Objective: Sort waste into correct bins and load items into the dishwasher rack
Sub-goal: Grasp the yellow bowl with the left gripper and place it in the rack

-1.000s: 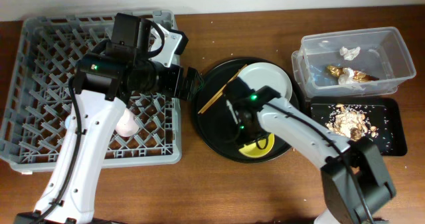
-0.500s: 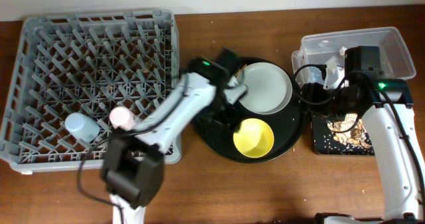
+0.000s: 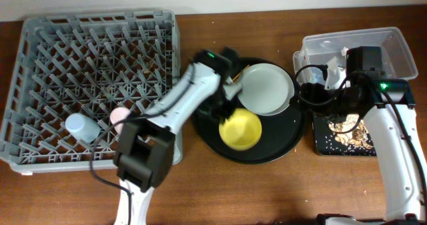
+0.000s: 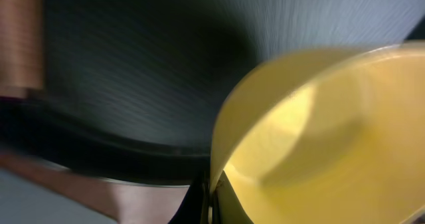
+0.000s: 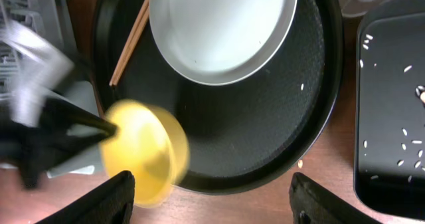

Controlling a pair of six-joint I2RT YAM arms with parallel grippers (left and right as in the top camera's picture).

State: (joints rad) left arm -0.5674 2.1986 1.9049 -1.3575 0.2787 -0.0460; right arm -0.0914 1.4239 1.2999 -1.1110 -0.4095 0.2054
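I should release the yellow bowl, now tilted over the round black tray, from my left gripper in the dishwasher rack point(image 3: 108, 86), setting it just behind the blue cup and pink cup.
My left gripper point(image 4: 211, 207) is shut on the rim of the yellow bowl point(image 4: 319, 137), pinching its wall between the fingers. The yellow bowl point(image 3: 240, 129) hangs tilted and blurred over the round black tray point(image 3: 287, 141). The pale grey bowl point(image 3: 267, 88) lies on that tray with the chopsticks point(image 5: 129, 41) beside its left side. The pink cup point(image 3: 120, 116) and blue cup point(image 3: 81, 127) stand in the dishwasher rack point(image 3: 93, 45). My right gripper point(image 5: 211, 187) is open and empty, above the tray's right edge, next to the bins.
The clear tub point(image 3: 393, 51) stands at the back right, partly under my right arm. In front of it is the shallow black tray point(image 3: 333, 145) with food scraps point(image 3: 341, 123) and scattered crumbs. Bare wood table point(image 3: 267, 191) runs along the front.
The left arm came from the rack to the round tray, shut on the yellow bowl's rim, and tipped it up and leftward. The right arm withdrew to the bins and opened wider.
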